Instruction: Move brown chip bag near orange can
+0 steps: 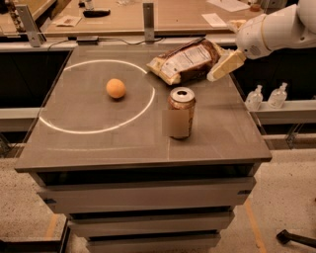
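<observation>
My gripper is going to close on the upper body [201,51] of the brown chip bag, between the white label panel and the end nearest the gripper.
The brown chip bag [185,60] lies at the back of the grey table [98,143] with its white label panel facing up. The orange can [180,112] stands upright a short way in front of the bag, silver top up. My gripper [222,66] reaches in from the right on a white arm [276,30] and sits at the bag's right end, very close to it or touching it. The bag rests on the table.
A small round orange fruit [116,88] lies inside a white circle [64,129] marked on the table's left half. Two small clear bottles [266,96] stand on a shelf to the right. A wooden counter [163,15] with papers runs behind the table.
</observation>
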Controlling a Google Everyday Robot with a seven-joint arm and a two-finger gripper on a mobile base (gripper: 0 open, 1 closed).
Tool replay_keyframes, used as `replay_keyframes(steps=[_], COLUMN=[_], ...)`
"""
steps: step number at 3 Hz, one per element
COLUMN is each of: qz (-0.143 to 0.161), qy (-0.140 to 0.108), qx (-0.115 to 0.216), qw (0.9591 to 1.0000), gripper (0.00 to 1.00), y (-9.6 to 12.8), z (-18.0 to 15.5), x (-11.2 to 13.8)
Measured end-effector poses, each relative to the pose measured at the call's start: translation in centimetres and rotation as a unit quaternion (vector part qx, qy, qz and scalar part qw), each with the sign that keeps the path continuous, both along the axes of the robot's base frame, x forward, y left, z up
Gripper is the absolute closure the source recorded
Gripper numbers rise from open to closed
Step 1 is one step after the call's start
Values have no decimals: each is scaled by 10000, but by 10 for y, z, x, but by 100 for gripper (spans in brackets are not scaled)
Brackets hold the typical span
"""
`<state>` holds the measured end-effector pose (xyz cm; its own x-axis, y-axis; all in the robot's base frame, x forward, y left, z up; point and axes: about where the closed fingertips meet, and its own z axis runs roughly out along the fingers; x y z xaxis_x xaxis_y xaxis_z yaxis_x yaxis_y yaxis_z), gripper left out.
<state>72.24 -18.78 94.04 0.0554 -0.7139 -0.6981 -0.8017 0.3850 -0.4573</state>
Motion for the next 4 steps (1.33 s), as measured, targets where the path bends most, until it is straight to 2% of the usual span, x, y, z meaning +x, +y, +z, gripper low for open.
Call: replay_keyframes(steps=[1, 2, 3, 4], qz=[-139, 205, 813, 1188], qy=[-167, -247, -288, -475], qx=[16, 274, 356, 221], qw=[9998, 9991, 9956, 9915], gripper=[0, 0, 0, 17], y=[23, 53, 76, 84], z=[-10, -35, -50, -50], x=[21, 47, 69, 83])
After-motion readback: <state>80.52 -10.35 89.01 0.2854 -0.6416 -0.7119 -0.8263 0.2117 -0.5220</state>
